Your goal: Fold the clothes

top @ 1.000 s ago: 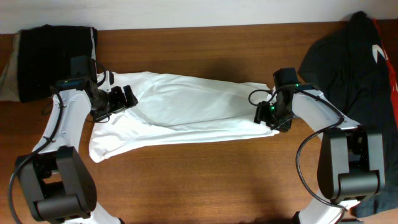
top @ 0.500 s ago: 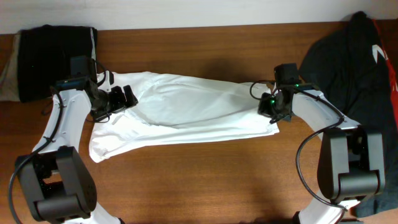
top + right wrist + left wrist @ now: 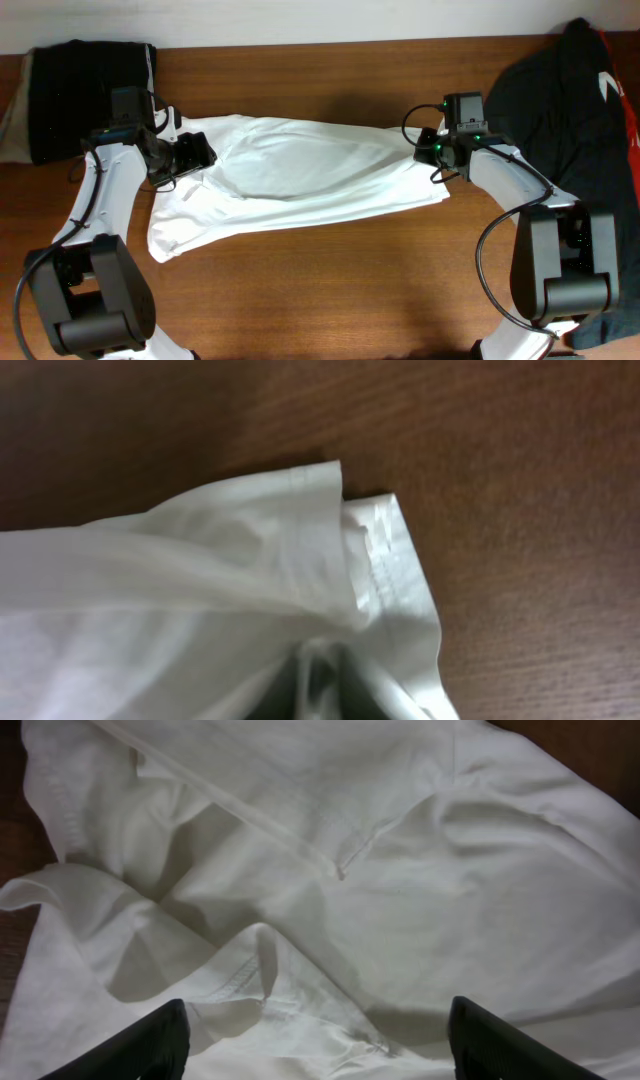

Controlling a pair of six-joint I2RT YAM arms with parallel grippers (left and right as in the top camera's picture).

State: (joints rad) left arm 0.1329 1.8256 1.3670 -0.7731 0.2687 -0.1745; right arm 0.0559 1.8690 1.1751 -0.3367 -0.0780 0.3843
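The hem of the white T-shirt is bunched and slanted, so my right gripper will open, grab the hem closer to the T-shirt's near corner (image 3: 445, 197) and pull it straight.
The white T-shirt (image 3: 300, 175) lies spread across the middle of the table, wrinkled and partly doubled over. My left gripper (image 3: 190, 155) is open, its fingers (image 3: 315, 1045) wide apart over the shirt's left end, with creased cloth and a seam (image 3: 340, 870) between them. My right gripper (image 3: 437, 157) is shut on the shirt's right edge (image 3: 380, 575), pinching a fold of hemmed cloth near the far right corner. No lettering or green label shows.
A black garment with red and white marks (image 3: 570, 90) is heaped at the right edge. A folded black and beige bundle (image 3: 80, 85) sits at the far left corner. Bare wooden table (image 3: 330, 290) lies in front of the shirt.
My right gripper has carried the shirt's right edge toward the far side of the table. My left gripper has shifted slightly farther too, and the shirt's left end moved a little.
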